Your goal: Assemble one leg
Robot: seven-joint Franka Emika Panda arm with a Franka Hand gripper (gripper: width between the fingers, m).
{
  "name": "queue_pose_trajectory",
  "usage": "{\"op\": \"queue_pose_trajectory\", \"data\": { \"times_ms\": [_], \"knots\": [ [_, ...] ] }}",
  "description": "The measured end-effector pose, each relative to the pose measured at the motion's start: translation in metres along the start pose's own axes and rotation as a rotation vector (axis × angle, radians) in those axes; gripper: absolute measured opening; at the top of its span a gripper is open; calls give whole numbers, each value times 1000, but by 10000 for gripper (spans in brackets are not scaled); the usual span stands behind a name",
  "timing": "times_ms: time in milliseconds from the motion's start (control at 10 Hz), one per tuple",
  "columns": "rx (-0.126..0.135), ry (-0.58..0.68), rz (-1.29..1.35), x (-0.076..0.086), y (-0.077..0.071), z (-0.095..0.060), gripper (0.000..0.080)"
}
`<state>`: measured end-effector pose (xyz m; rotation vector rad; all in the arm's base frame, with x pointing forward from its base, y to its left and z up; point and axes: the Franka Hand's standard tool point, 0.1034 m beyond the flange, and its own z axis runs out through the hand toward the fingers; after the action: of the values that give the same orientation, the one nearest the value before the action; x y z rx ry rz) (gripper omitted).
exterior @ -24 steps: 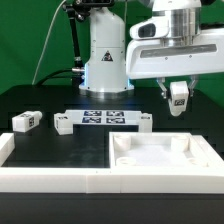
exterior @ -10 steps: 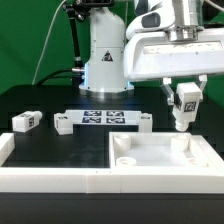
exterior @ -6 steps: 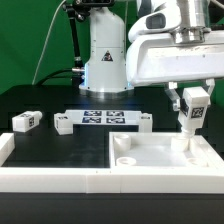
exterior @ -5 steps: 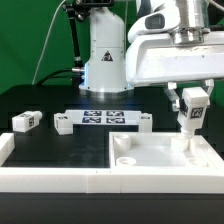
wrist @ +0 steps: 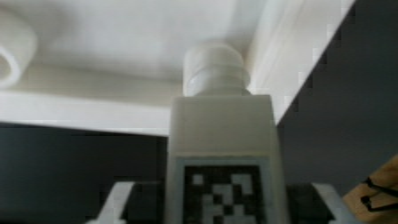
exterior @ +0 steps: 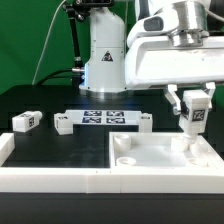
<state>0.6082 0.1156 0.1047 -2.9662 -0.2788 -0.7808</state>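
The robot's gripper needs to release the white leg upright in the tray-like part's near corner point(exterior: 195, 160) point(wrist: 215, 50), just below the leg's tip.
My gripper point(exterior: 191, 108) is shut on a white leg point(exterior: 190, 124) with a black-and-white tag, held upright at the exterior view's right. The leg's lower end hangs above the near right corner of the large white tray-like part point(exterior: 160, 158). In the wrist view the leg point(wrist: 221, 140) runs down between my fingers, and its round tip is still above the white part point(wrist: 107, 95), near a corner. Two more legs point(exterior: 25, 121) point(exterior: 64, 125) lie at the exterior view's left, and a third point(exterior: 144, 124) lies by the marker board.
The marker board point(exterior: 105, 119) lies in the middle of the black table. The robot base point(exterior: 104, 55) stands behind it. A low white wall point(exterior: 50, 174) runs along the near edge and left side.
My gripper has carried the leg toward the exterior view's front and slightly right, to above the near right corner of the white part.
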Motion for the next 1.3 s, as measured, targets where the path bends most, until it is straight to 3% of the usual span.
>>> {"op": "queue_pose_trajectory", "data": {
  "times_ms": [200,700,1300],
  "knots": [
    [2,10,2,10,0,6,290],
    [-20,62,7,-4,7,32,290],
    [-30,102,1,-16,5,38,290]
  ]
}}
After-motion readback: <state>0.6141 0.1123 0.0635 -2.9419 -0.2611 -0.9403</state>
